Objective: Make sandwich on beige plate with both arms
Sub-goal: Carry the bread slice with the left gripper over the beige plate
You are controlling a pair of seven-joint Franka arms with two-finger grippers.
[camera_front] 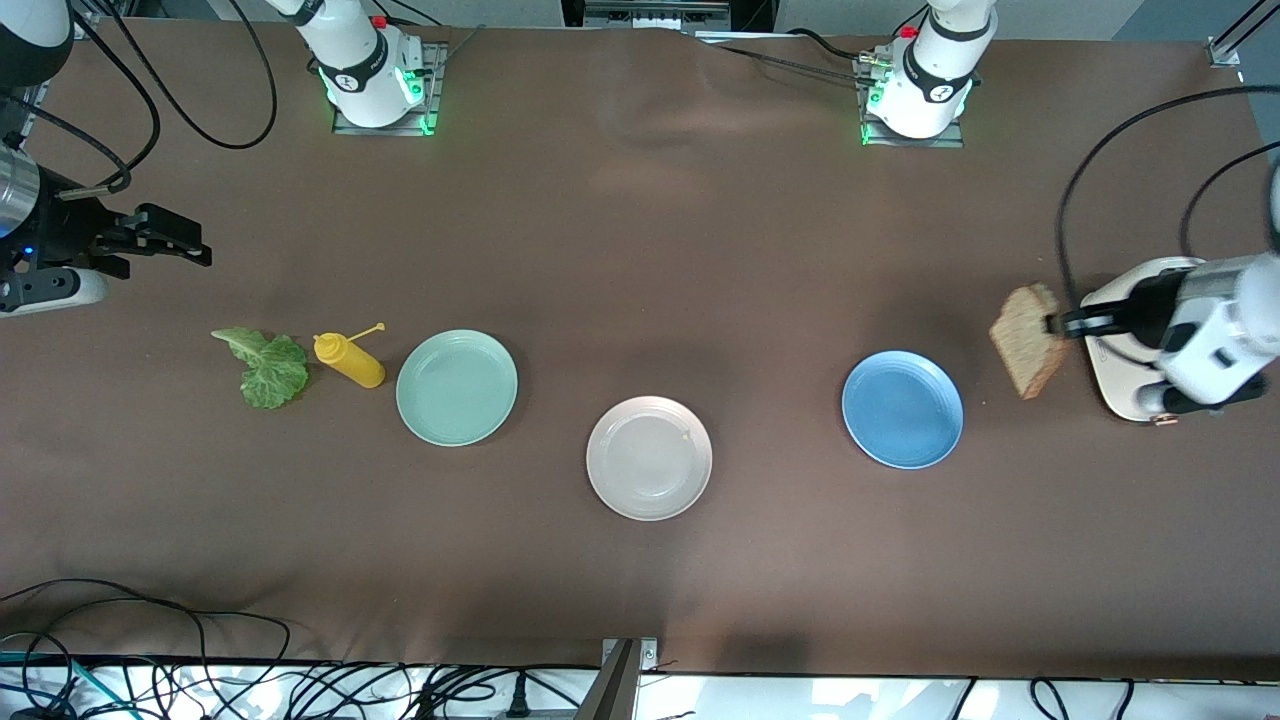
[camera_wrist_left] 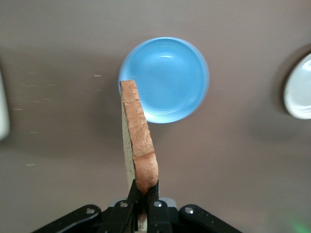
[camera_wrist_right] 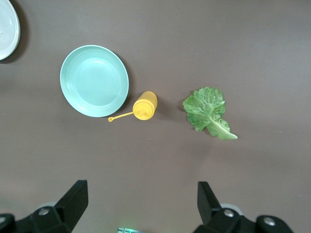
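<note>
My left gripper is holding the brown bread slice and will let go of it flat on the bare middle of the beige plate [camera_front: 657,464]. The bread slice now hangs on edge over the table.
The beige plate [camera_front: 649,458] lies bare at the table's middle, nearest the front camera; its rim also shows in the left wrist view [camera_wrist_left: 299,87]. My left gripper [camera_front: 1052,323] [camera_wrist_left: 145,187] is shut on one edge of a brown bread slice [camera_front: 1027,340] [camera_wrist_left: 138,136], which hangs on edge over the table between the blue plate [camera_front: 902,408] [camera_wrist_left: 164,80] and a white toaster. A green lettuce leaf [camera_front: 268,366] [camera_wrist_right: 208,111] lies flat toward the right arm's end. My right gripper [camera_front: 192,250] [camera_wrist_right: 142,191] waits open and holding nothing, raised over the table beside the lettuce.
A yellow squeeze bottle [camera_front: 350,360] [camera_wrist_right: 145,106] lies on its side between the lettuce and a mint green plate [camera_front: 457,387] [camera_wrist_right: 94,80]. The white toaster [camera_front: 1115,385] sits under the left arm at its end of the table. Cables run along the table's front edge.
</note>
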